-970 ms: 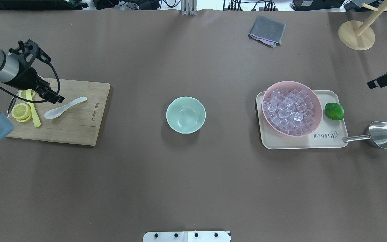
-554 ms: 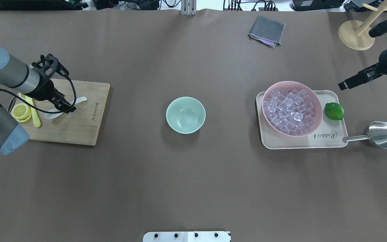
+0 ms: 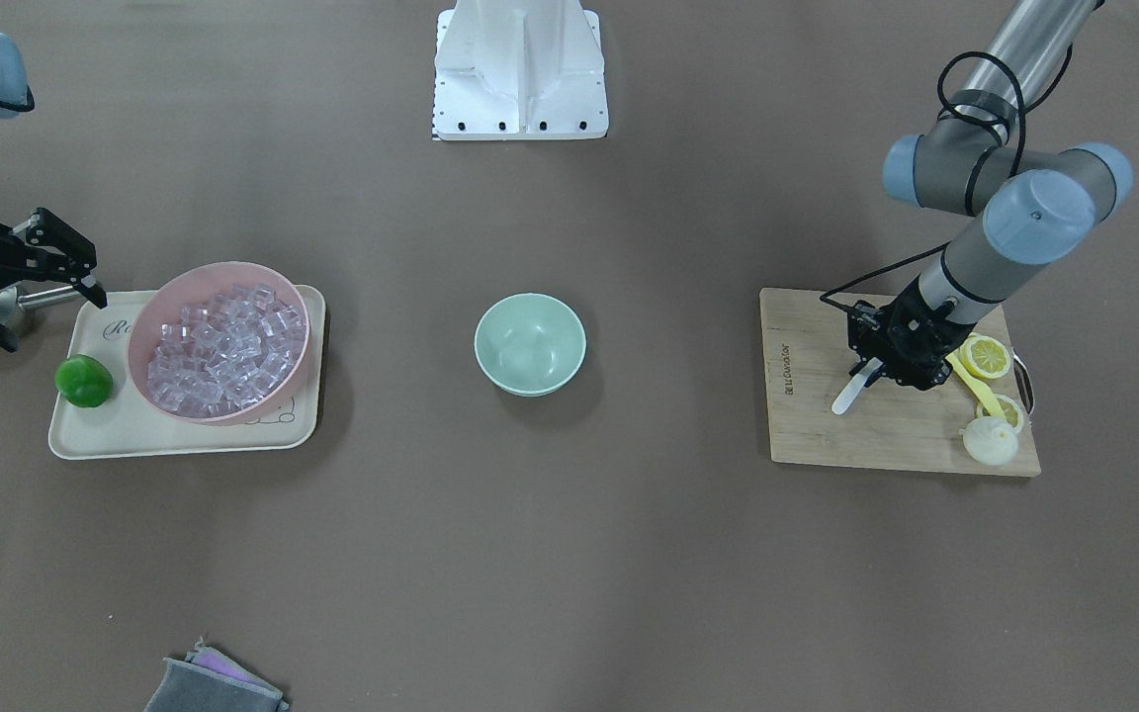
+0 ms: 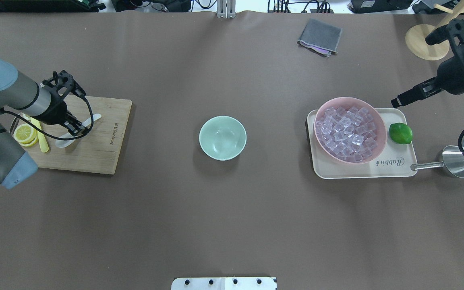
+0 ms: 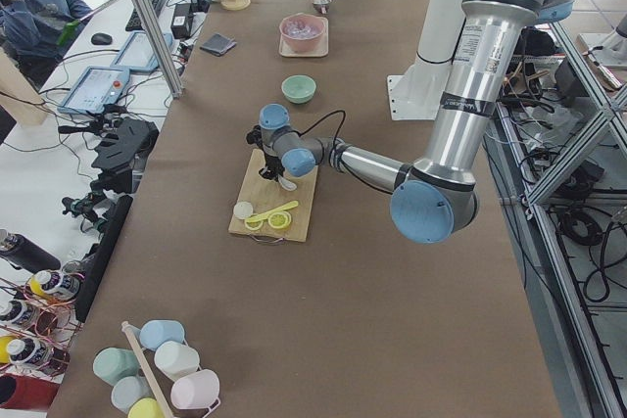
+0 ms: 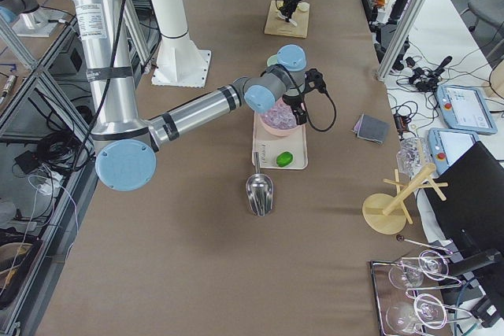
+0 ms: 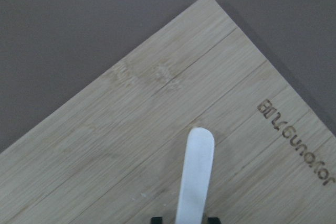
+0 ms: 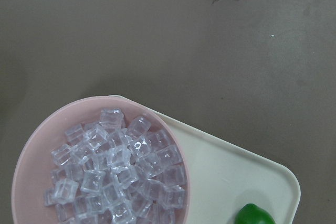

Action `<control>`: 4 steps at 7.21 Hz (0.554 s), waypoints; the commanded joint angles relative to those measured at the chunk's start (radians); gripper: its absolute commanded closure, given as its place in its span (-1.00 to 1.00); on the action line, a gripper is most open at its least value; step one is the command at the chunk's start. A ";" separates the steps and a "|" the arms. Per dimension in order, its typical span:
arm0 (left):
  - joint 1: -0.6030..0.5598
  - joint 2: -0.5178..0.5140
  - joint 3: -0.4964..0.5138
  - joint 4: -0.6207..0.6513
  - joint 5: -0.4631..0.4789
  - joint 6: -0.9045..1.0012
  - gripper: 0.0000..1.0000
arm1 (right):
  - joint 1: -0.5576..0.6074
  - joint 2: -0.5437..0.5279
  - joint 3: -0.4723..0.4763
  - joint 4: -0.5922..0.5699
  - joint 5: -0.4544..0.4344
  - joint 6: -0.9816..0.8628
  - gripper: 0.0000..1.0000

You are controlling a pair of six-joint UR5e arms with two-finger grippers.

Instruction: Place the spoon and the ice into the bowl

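My left gripper will release the white spoon in the empty mint-green bowl (image 3: 523, 356) in the middle of the table.
The white spoon (image 4: 95, 118) lies on the wooden cutting board (image 4: 95, 155) at the left. My left gripper (image 4: 77, 129) is down over its handle. In the left wrist view the handle (image 7: 196, 171) runs between the two fingertips (image 7: 157, 219), with a small gap on one side, and the gripper is closing. The mint-green bowl (image 4: 222, 137) stands empty at the table's middle. Many clear ice cubes (image 4: 346, 133) fill a pink bowl (image 4: 382, 128) on the right. My right gripper (image 4: 397, 101) is open and empty, raised, just right of the pink bowl's far side.
Lemon slices (image 4: 24, 133) and a yellow utensil (image 4: 42, 141) lie on the board's left end. The pink bowl sits on a cream tray (image 4: 401, 163) with a lime (image 4: 400, 133). A steel scoop (image 4: 457, 161) lies to the tray's right. A grey cloth (image 4: 320, 36) and a wooden stand (image 4: 427, 42) are at the back.
My left gripper has moved right and come down over the spoon's handle, and the spoon has shifted slightly. My right arm has come in from the right edge toward the pink bowl.
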 commanded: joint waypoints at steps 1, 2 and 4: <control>0.000 -0.033 -0.015 0.010 -0.044 -0.016 1.00 | -0.009 0.004 0.002 0.000 -0.002 0.014 -0.91; 0.000 -0.086 -0.034 0.009 -0.081 -0.144 1.00 | -0.039 0.009 0.008 0.000 -0.035 0.049 -0.91; 0.029 -0.212 -0.040 0.008 -0.091 -0.311 1.00 | -0.136 0.032 0.019 0.000 -0.121 0.106 -0.91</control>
